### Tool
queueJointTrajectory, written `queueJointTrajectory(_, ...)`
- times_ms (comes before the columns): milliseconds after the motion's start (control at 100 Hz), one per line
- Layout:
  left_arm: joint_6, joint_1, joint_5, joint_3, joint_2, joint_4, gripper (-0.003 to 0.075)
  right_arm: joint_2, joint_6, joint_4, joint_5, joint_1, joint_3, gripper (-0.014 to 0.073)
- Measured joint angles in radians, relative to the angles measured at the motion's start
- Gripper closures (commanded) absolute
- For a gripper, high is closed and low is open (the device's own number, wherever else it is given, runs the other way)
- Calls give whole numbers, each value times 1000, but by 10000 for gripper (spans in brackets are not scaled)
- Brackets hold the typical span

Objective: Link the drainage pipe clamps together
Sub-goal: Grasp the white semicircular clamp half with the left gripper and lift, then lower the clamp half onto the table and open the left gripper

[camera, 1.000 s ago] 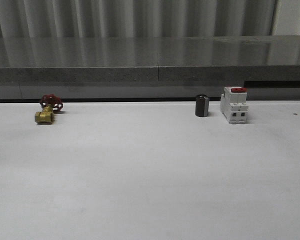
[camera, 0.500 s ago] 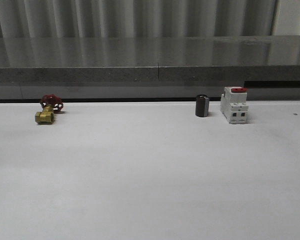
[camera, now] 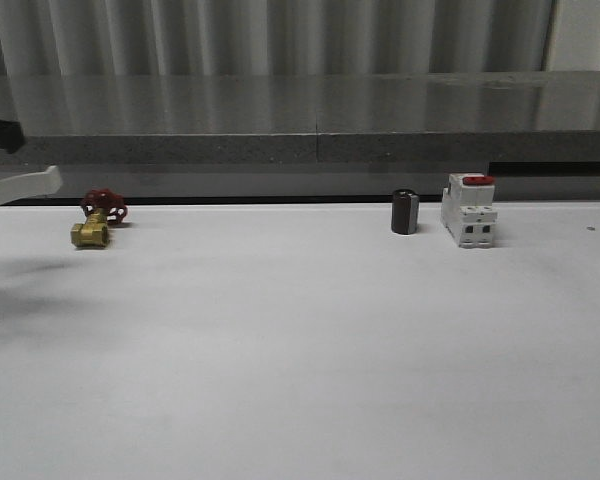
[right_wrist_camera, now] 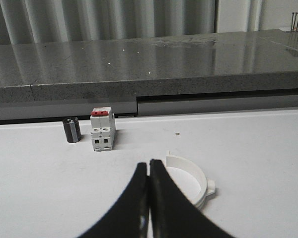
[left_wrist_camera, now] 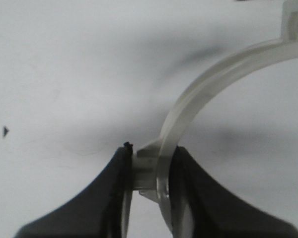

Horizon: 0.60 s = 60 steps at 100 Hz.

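The robot's left gripper needs to put the white clamp down on the open table diagonally [camera: 226, 308] in front of the brass valve.
One white half-ring drainage pipe clamp [left_wrist_camera: 208, 89] is pinched by its side tab between the black fingers of my left gripper [left_wrist_camera: 150, 171], which is shut on it above the white table. In the front view an end of this clamp [camera: 25, 184] pokes in at the far left edge, above the table. The other clamp half [right_wrist_camera: 194, 178] lies on the table just beyond and to one side of my right gripper [right_wrist_camera: 149, 166]. That gripper is shut with nothing between its fingers and does not touch the clamp.
A brass valve with a red handwheel [camera: 97, 220] sits at the back left. A black cylinder [camera: 405, 211] and a white breaker with a red switch [camera: 469, 210] stand at the back right. A grey ledge [camera: 310, 150] runs behind the table.
The left arm, holding its clamp half, has come into the front view at the left edge and throws a shadow on the table. Nothing else has moved.
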Motion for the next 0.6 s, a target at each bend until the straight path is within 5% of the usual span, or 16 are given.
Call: queueJointTrajectory(600,-380,-428,-18,-60,95,-4,676,0,0,0,0,0,0,653)
